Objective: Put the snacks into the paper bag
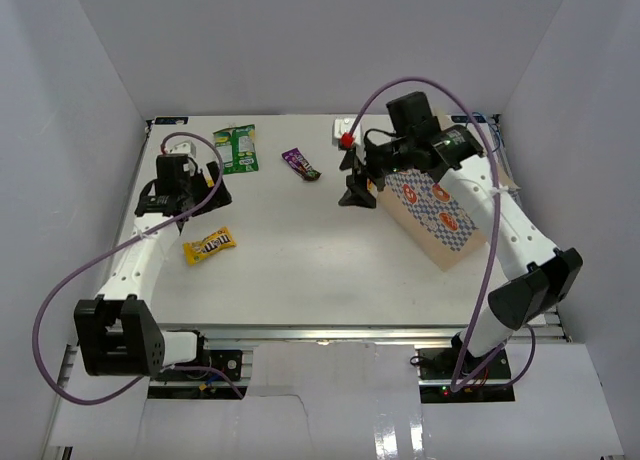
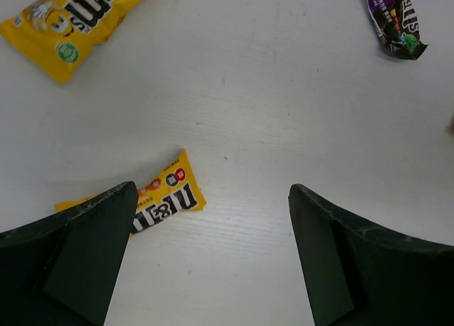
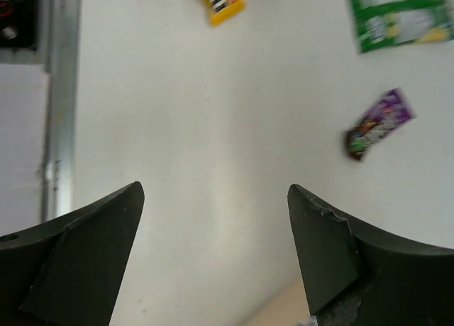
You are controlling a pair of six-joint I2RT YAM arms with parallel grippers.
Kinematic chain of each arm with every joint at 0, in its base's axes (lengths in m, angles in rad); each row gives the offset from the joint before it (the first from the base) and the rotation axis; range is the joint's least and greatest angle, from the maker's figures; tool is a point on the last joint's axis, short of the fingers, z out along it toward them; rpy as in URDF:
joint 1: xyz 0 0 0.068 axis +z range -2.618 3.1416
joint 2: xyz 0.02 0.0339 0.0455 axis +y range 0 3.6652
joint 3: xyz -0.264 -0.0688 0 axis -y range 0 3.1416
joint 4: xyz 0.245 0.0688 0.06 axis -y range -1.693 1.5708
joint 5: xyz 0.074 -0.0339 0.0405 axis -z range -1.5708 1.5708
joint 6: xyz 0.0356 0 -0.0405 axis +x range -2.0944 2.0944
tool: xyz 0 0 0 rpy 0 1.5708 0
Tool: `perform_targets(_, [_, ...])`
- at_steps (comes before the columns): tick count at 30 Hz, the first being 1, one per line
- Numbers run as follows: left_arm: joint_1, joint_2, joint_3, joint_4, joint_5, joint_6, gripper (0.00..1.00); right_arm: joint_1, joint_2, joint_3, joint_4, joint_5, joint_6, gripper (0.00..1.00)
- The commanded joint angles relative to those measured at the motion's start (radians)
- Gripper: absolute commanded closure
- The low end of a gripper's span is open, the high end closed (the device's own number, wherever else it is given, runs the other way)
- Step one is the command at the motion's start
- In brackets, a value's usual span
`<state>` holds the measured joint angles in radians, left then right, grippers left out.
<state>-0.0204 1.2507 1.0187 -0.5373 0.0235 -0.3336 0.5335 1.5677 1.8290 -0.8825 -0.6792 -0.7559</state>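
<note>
Next, I close my left gripper on the middle of the green packet (image 1: 237,152), at the back near the purple packet.
The paper bag (image 1: 437,218) lies at the right with its checkered front up; its tan edge shows in the right wrist view (image 3: 284,313). My right gripper (image 1: 357,176) (image 3: 215,191) is open and empty just left of the bag's near-left end. My left gripper (image 1: 188,193) (image 2: 213,193) is open and empty above the table at the left. One yellow M&M's pack (image 2: 162,200) lies by its left finger, partly hidden. Another yellow pack (image 1: 210,245) (image 2: 74,21) (image 3: 221,1) lies nearby. The green packet (image 1: 237,148) (image 3: 401,18) and purple packet (image 1: 300,163) (image 2: 396,21) (image 3: 376,124) lie at the back. The orange pouch is partly in view under my right gripper.
A small white camera with a red knob (image 1: 345,134) sits on the right gripper. White walls close in the table on three sides. A metal rail (image 3: 60,99) runs along the table's near edge.
</note>
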Motion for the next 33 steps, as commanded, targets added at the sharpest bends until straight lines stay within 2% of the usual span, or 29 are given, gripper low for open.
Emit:
perform_targets(1, [0.0, 0.05, 0.038, 0.184, 0.08, 0.122, 0.02, 0.014, 0.018, -0.074, -0.099, -0.133, -0.017, 0.12])
perform_targets(4, [0.0, 0.139, 0.009, 0.469, 0.249, 0.096, 0.02, 0.014, 0.057, -0.112, -0.095, -0.175, -0.005, 0.09])
perform_targets(5, [0.0, 0.171, 0.011, 0.584, 0.25, 0.064, 0.02, 0.016, 0.067, -0.12, -0.092, -0.183, 0.0, 0.07])
perform_targets(7, [0.002, 0.287, 0.071, 0.637, 0.19, 0.041, 0.02, 0.014, 0.072, -0.154, -0.073, -0.198, 0.007, 0.05])
perform_targets(8, [0.007, 0.382, 0.107, 0.646, 0.155, 0.031, 0.02, 0.016, 0.068, -0.181, -0.066, -0.207, 0.013, 0.04])
perform_targets(9, [0.007, 0.383, 0.147, 0.636, 0.154, 0.031, 0.02, 0.016, 0.065, -0.181, -0.058, -0.207, 0.016, 0.03])
perform_targets(10, [0.008, 0.488, 0.193, 0.617, 0.121, 0.03, 0.02, 0.014, 0.058, -0.213, -0.035, -0.21, 0.023, 0.03])
perform_targets(12, [0.008, 0.593, 0.34, 0.565, 0.115, 0.036, 0.03, 0.014, 0.043, -0.244, -0.016, -0.217, 0.033, 0.02])
perform_targets(13, [0.01, 0.696, 0.39, 0.547, 0.13, 0.062, 0.02, 0.016, 0.038, -0.269, -0.01, -0.217, 0.036, 0.02])
perform_targets(14, [0.01, 0.745, 0.497, 0.486, 0.131, 0.067, 0.02, 0.016, 0.031, -0.28, 0.002, -0.215, 0.035, 0.02])
perform_targets(16, [0.01, 0.856, 0.585, 0.447, 0.115, 0.073, 0.02, 0.013, 0.026, -0.293, 0.005, -0.204, 0.035, 0.02])
perform_targets(18, [0.011, 0.903, 0.664, 0.439, 0.086, 0.079, 0.02, 0.011, 0.026, -0.31, 0.007, -0.201, 0.029, 0.02])
perform_targets(22, [0.013, 0.955, 0.701, 0.496, 0.033, 0.102, 0.02, 0.003, 0.038, -0.333, 0.01, -0.204, 0.026, 0.02])
perform_targets(26, [0.019, 0.961, 0.686, 0.568, 0.007, 0.12, 0.02, 0.002, 0.066, -0.338, 0.01, -0.212, 0.026, 0.03])
perform_targets(33, [0.019, 0.96, 0.64, 0.594, -0.069, 0.163, 0.02, 0.0, 0.089, -0.332, 0.011, -0.217, 0.036, 0.03])
